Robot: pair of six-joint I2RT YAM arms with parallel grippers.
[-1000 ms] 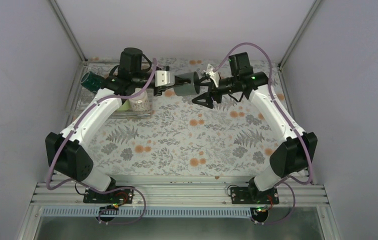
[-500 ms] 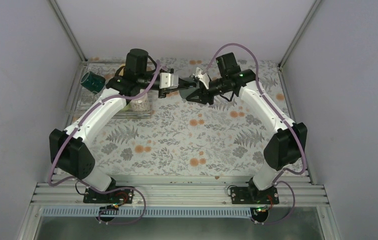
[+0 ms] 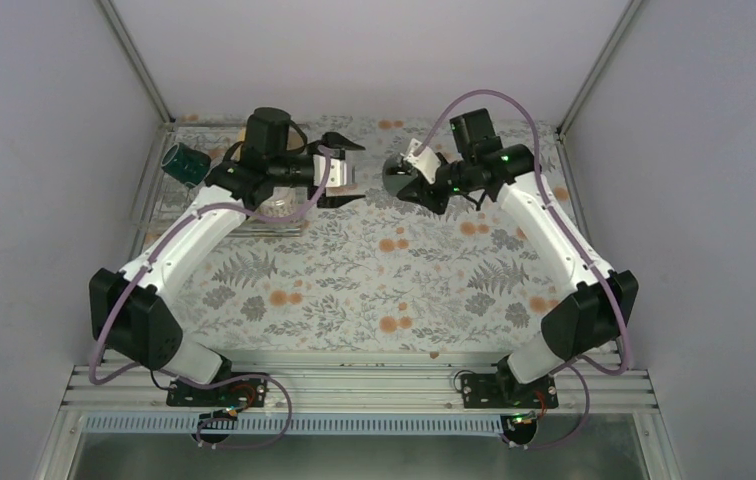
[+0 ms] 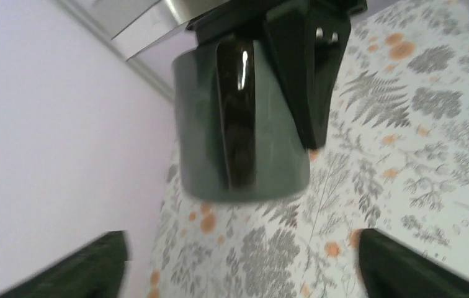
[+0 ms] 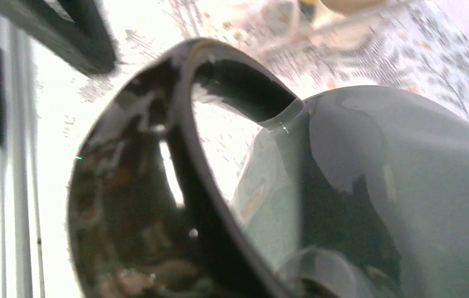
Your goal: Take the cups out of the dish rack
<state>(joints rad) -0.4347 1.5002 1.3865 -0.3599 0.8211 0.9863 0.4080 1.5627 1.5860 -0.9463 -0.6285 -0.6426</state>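
Note:
Next, my right gripper lets go of the grey-green cup on the tablecloth (image 3: pixel 552 267), in the spot that lies between the fern print and the side.
A grey-green cup (image 3: pixel 397 178) with a glossy dark handle (image 4: pixel 238 118) hangs above the back middle of the table, and my right gripper (image 3: pixel 409 176) is shut on it. Its black fingers (image 4: pixel 309 74) clamp the cup's right side in the left wrist view. My left gripper (image 3: pixel 347 167) is open just left of the cup, clear of it, its fingertips (image 4: pixel 98 264) wide apart with only tablecloth between them. In the right wrist view the cup (image 5: pixel 368 186) fills the frame. The dish rack (image 3: pixel 254 230) lies at the back left, holding a dark teal cup (image 3: pixel 183 163) and a patterned cup (image 3: pixel 280 207).
The floral tablecloth (image 3: pixel 374 290) covers the table. Grey walls with metal corner posts (image 3: pixel 134 60) close in the back and both sides. My left arm (image 3: pixel 204 215) reaches across the rack and hides part of it.
My right gripper has shut on the grey-green cup. My left gripper has let go of it and opened wide.

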